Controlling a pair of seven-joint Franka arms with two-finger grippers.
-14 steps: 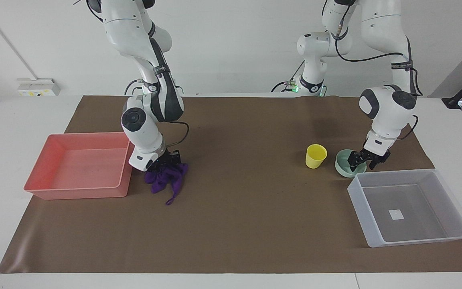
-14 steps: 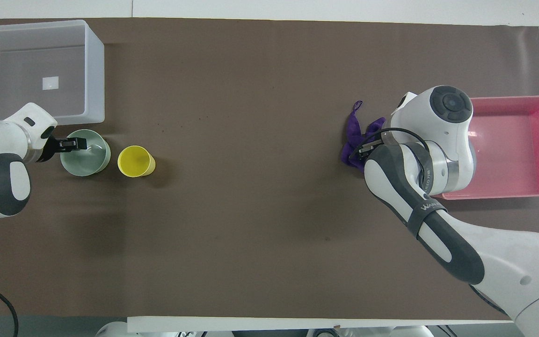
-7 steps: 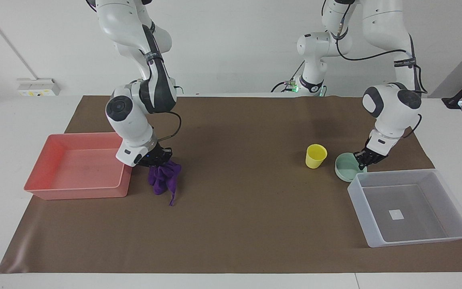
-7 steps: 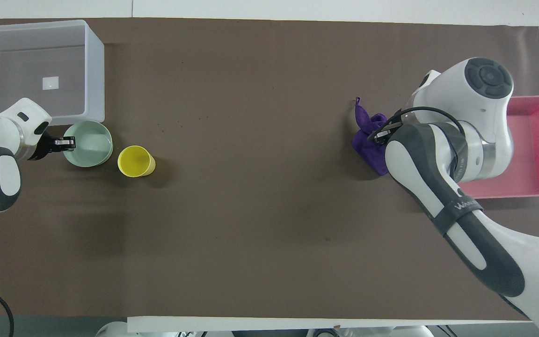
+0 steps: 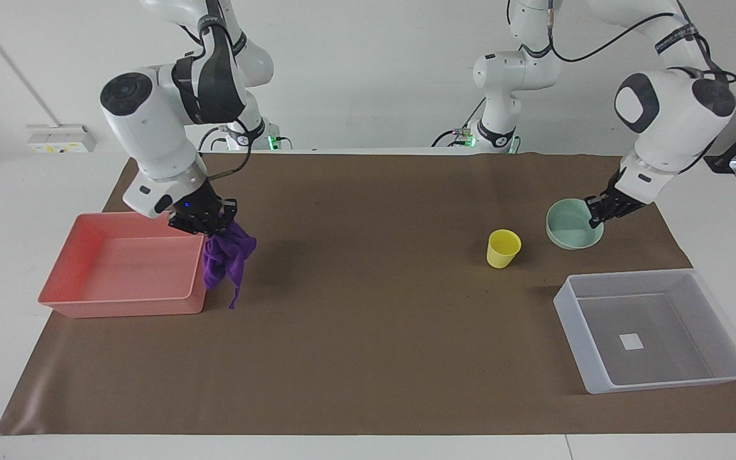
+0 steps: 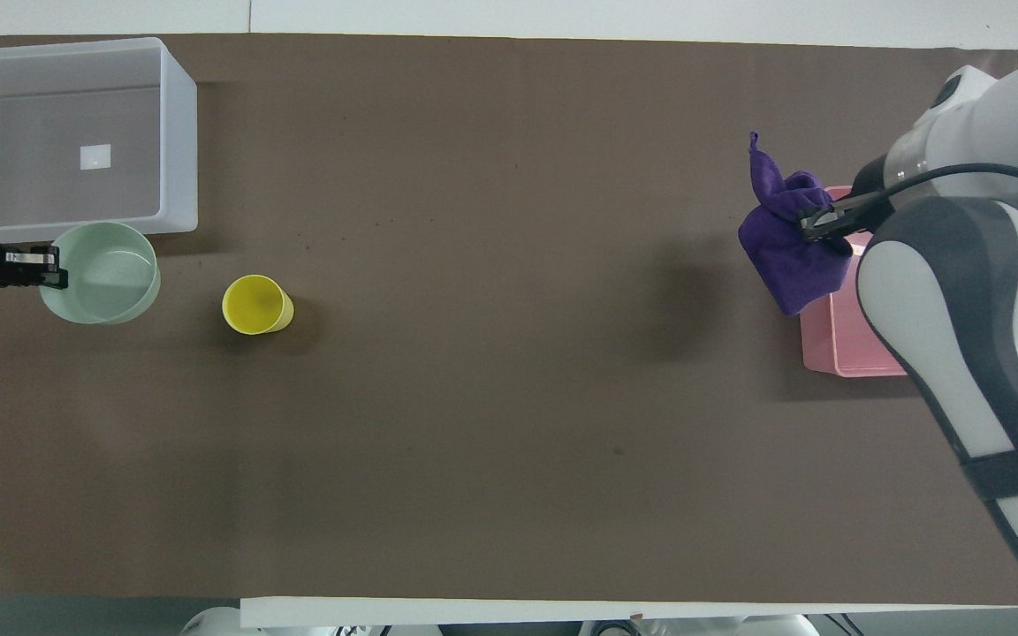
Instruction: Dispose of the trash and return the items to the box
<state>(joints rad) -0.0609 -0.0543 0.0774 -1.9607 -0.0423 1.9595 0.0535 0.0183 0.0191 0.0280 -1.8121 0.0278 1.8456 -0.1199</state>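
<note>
Next, I let go of the mint-green bowl with my left gripper on the white sticker on the translucent box's bottom (image 6: 104,143). The bowl is still raised over the mat.
My right gripper (image 5: 207,223) is shut on the purple rag (image 5: 226,257), which hangs in the air over the mat beside the pink tray's (image 5: 61,300) edge; it also shows in the overhead view (image 6: 787,238). My left gripper (image 5: 600,214) is shut on the rim of the mint-green bowl (image 5: 571,223) and holds it raised over the mat near the translucent box (image 5: 582,370); the bowl shows in the overhead view (image 6: 107,278). The yellow cup (image 5: 503,248) stands upright on the mat beside the bowl.
The box (image 6: 178,132), with a white sticker on its floor, lies at the left arm's end of the table. The pink tray (image 6: 831,344) lies at the right arm's end, largely covered by the right arm in the overhead view. A brown mat (image 5: 374,319) covers the table.
My right gripper has lifted the rag off the mat and moved it toward the pink tray. My left gripper has closed on the bowl's rim and raised it off the mat.
</note>
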